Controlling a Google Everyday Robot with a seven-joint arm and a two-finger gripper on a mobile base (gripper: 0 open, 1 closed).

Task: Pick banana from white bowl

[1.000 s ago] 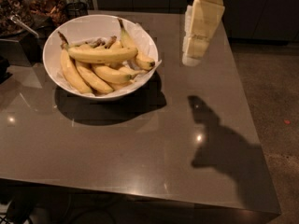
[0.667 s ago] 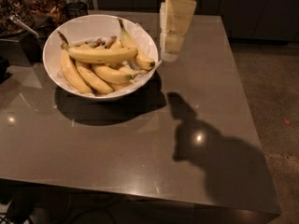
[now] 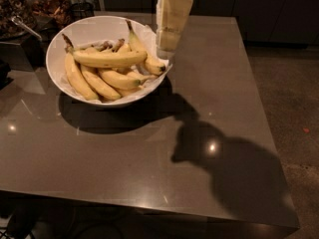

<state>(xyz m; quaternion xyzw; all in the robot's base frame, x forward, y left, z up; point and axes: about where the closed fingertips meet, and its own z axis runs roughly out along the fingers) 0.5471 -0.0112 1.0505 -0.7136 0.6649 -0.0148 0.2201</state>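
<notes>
The gripper should grasp the middle (image 3: pixel 114 59) of the long, nearly straight banana, lying crosswise atop the white bowl's others.
The white bowl (image 3: pixel 89 24) stands at the back left of the grey table (image 3: pixel 149 163), lined with thin paper and holding several yellow bananas. The long, nearly straight banana (image 3: pixel 107 59) lies crosswise on top of the others. A more curved banana (image 3: pixel 77 76) with a dark stem lies along the bowl's left side. My gripper (image 3: pixel 167 48) hangs down from the top edge of the view. It is just above the bowl's right rim, to the right of the bananas, and touches none of them.
Dark containers (image 3: pixel 79 8) and a tray of dark items (image 3: pixel 22 14) crowd the back left, behind the bowl. The table's right edge (image 3: pixel 259 113) drops to a dark floor. The arm's shadow (image 3: pixel 224 168) lies on the table's front right.
My gripper has moved left across the table, from over its right half to the bowl's right rim. The bowl and bananas have not moved.
</notes>
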